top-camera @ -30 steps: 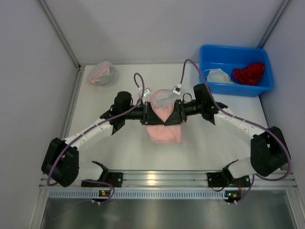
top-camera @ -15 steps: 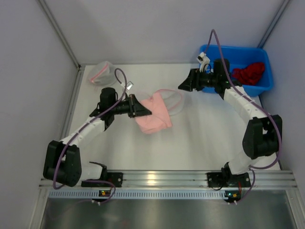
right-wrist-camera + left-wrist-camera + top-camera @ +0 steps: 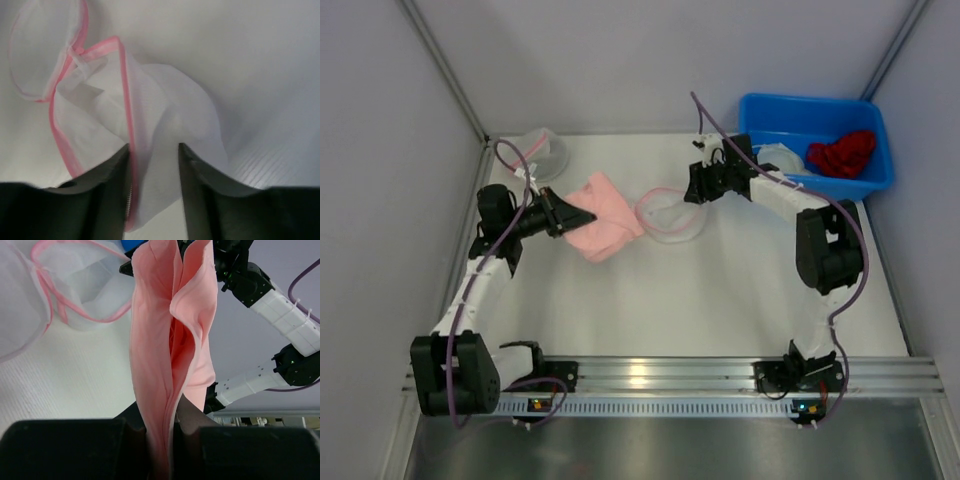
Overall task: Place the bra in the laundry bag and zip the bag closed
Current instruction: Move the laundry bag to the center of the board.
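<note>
My left gripper will let go of the pink bra inside the open laundry bag at the middle of the table point(image 3: 629, 252).
My left gripper point(image 3: 558, 213) is shut on the pink bra point(image 3: 605, 228) and holds it at the left of the table, apart from the bag. In the left wrist view the bra point(image 3: 170, 340) hangs pinched between the left gripper's point(image 3: 167, 440) jaws. The translucent laundry bag point(image 3: 670, 212) with pink trim lies open on the table at the middle, also seen in the left wrist view point(image 3: 85, 280). My right gripper point(image 3: 696, 186) is at the bag's far right edge. In the right wrist view the right gripper point(image 3: 154, 165) is open, with the bag's mesh point(image 3: 165, 115) and zipper edge between its fingers.
A blue bin point(image 3: 820, 100) at the back right holds a red garment point(image 3: 842, 152) and a white item point(image 3: 778, 158). Another mesh bag point(image 3: 535, 155) lies at the back left corner. The enclosure walls stand on three sides.
My left gripper has carried the bra left, away from the bag. My right gripper let go of the bra, swung toward the blue bin, then came back to the bag's right edge.
</note>
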{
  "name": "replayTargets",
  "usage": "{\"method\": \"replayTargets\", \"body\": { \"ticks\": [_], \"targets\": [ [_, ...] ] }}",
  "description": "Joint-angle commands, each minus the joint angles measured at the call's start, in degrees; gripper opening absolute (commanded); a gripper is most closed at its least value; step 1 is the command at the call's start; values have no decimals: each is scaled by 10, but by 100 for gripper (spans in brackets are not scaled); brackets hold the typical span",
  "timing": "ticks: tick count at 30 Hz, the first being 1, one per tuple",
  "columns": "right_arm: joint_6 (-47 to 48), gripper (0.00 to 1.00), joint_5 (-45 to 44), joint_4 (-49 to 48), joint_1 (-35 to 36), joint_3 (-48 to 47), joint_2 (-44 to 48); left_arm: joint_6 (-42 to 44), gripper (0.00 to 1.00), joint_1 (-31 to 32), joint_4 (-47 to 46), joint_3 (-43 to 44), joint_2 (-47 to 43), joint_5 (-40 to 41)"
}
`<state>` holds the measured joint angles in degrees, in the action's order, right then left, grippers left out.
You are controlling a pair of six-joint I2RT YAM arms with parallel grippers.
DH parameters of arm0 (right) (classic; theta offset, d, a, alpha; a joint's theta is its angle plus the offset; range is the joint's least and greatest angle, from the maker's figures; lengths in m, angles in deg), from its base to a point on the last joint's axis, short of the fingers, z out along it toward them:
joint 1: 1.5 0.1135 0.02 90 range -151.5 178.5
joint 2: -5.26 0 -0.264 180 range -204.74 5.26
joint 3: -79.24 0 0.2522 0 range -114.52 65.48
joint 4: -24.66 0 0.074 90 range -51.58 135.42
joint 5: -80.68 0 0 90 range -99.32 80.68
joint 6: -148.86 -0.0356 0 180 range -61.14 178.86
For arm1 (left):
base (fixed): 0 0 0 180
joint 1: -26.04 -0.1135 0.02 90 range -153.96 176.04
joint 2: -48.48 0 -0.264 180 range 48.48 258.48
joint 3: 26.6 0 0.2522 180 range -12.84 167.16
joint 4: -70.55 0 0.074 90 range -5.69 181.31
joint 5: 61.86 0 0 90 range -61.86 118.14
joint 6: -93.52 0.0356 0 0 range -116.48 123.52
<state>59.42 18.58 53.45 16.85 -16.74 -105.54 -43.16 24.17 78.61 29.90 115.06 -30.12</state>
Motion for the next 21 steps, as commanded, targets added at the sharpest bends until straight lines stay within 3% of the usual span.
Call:
{"method": "replayTargets", "body": {
  "ticks": [1, 4, 7, 16, 21],
  "targets": [
    [46, 32, -28, -14, 27, -29, 1, 44, 0, -29, 64, -7, -41, -33],
    [53, 12, -24, -26, 36, -8, 20, 108, 0, -36, 139, -2, -51, -39],
    [62, 1, -7, -38, 53, 39, 57, 138, 0, -36, 180, -9, -55, -48],
    [108, 0, 42, -98, 113, 193, 211, 156, 0, -17, 218, -52, -29, -60],
    [126, 0, 44, -97, 139, 219, 245, 172, 0, 91, 230, -53, -11, -21]
  ]
}}
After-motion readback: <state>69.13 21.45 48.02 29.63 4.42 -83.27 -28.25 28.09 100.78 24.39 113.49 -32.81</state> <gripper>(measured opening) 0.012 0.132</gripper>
